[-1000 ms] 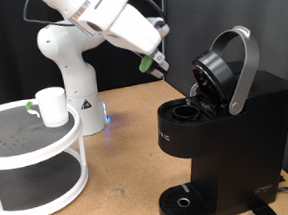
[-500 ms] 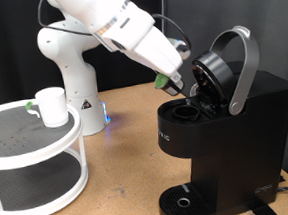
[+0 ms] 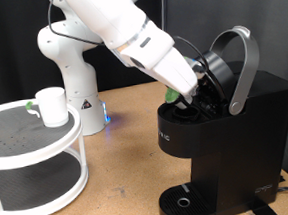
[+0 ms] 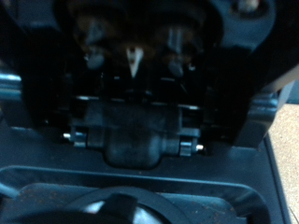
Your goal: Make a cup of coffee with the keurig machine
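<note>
My gripper should release the green-topped pod in the round pod holder (image 3: 181, 105) (image 4: 117, 213) at the open top of the keurig machine.
The keurig machine (image 3: 236, 130) stands at the exterior view's right with its silver-grey lid handle (image 3: 244, 64) raised and the pod chamber open. My gripper (image 3: 177, 98) reaches down into that opening, shut on a small green-topped pod (image 3: 170, 92). The white cup (image 3: 51, 105) stands upright on the top shelf of a round white stand at the exterior view's left, far from the gripper. The wrist view is filled by the machine's dark inside (image 4: 140, 140) with the round rim of the pod holder (image 4: 121, 201). My fingers do not show there.
The white two-tier stand (image 3: 37, 146) occupies the exterior view's lower left. The arm's white base (image 3: 74, 83) sits behind it, with a blue light at its foot. The machine's round drip base (image 3: 181, 201) is bare. A wooden tabletop (image 3: 124, 169) lies between stand and machine.
The arm has swung toward the exterior view's right and downward, carrying the green-topped pod from above the table into the machine's open chamber. The cup and the lid have not moved.
</note>
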Available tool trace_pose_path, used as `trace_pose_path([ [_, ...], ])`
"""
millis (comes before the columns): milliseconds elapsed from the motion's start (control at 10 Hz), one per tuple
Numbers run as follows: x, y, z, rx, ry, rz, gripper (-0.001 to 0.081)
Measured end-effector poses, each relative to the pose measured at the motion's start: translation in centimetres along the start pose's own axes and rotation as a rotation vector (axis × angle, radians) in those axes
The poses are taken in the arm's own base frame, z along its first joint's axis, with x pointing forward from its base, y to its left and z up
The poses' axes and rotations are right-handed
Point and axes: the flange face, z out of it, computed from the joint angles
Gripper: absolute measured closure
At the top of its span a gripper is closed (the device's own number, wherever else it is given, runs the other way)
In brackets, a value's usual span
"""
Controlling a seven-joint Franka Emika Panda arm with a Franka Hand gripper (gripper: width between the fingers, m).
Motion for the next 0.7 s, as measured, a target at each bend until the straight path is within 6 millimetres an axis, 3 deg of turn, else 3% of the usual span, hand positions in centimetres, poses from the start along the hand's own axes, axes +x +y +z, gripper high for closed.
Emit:
trace_pose_path([
  [700,0.2,0.7,2.2,-0.005,-0.047,0.004,0.0342],
])
